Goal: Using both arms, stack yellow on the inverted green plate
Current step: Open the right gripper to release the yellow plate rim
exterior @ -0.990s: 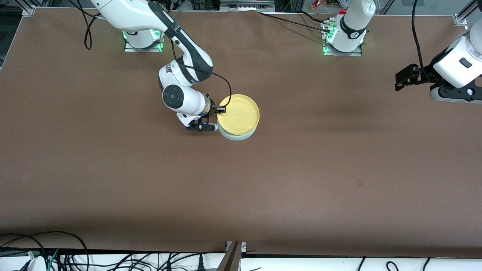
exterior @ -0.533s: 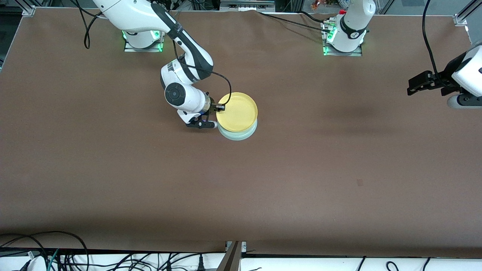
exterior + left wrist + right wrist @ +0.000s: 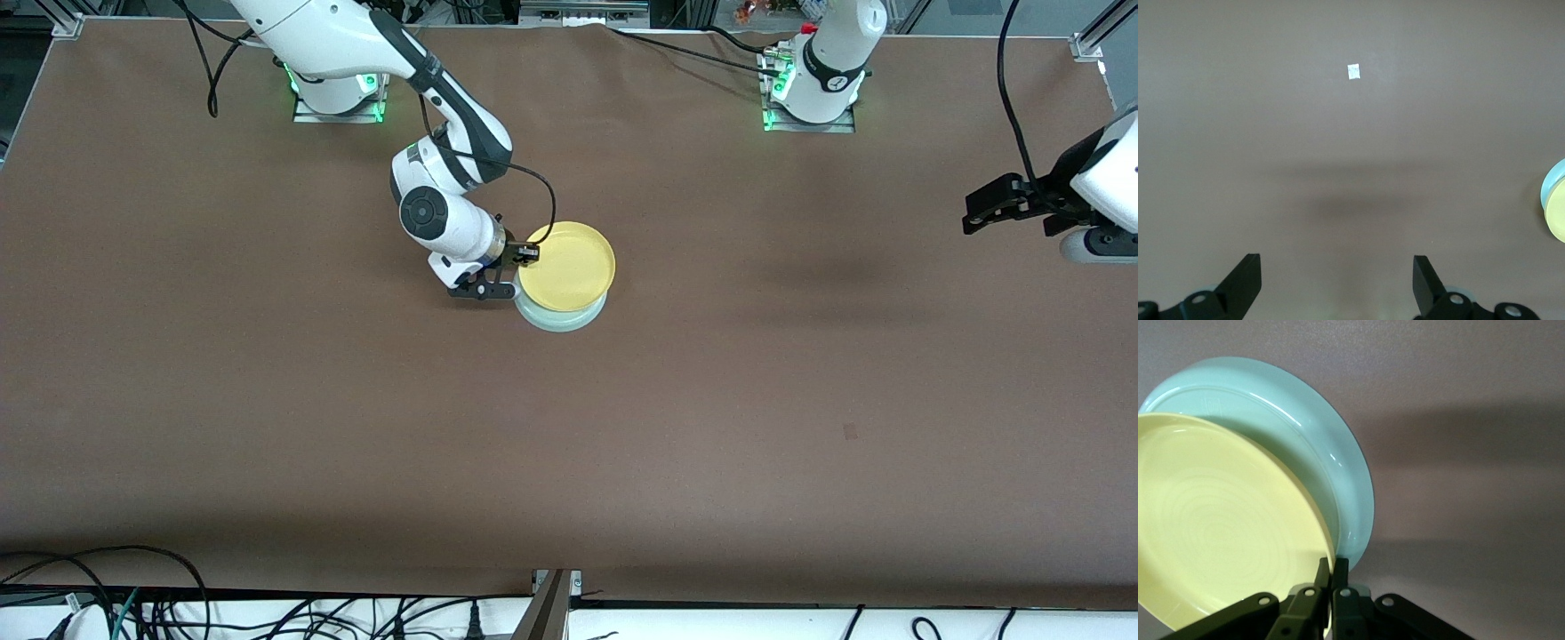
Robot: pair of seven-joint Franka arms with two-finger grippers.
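The robot's right hand needs to release the yellow plate over the middle of the green plate's ringed bottom side point(image 3: 562, 279) point(image 3: 1238, 492).
The yellow plate point(image 3: 569, 265) is rim up over the pale green plate point(image 3: 560, 318), which lies upside down on the brown table. My right gripper point(image 3: 523, 260) is shut on the yellow plate's rim at the edge toward the right arm's end. In the right wrist view the fingers point(image 3: 1323, 577) pinch the yellow plate's rim point(image 3: 1225, 527) with the green plate point(image 3: 1318, 460) just below it, its ringed underside showing. My left gripper point(image 3: 978, 209) is open and empty, up over the left arm's end of the table; it also shows in the left wrist view point(image 3: 1336, 283).
The brown table point(image 3: 569, 444) carries a small pale mark point(image 3: 850, 432), also seen as a white patch in the left wrist view point(image 3: 1353, 71). Cables hang along the edge nearest the front camera point(image 3: 178, 604). The two arm bases point(image 3: 338, 93) point(image 3: 809, 102) stand at the table's top edge.
The right gripper has lowered the yellow plate closer onto the green plate and shifted it slightly toward the left arm's end. The left arm drew away toward its end of the table, then slowed.
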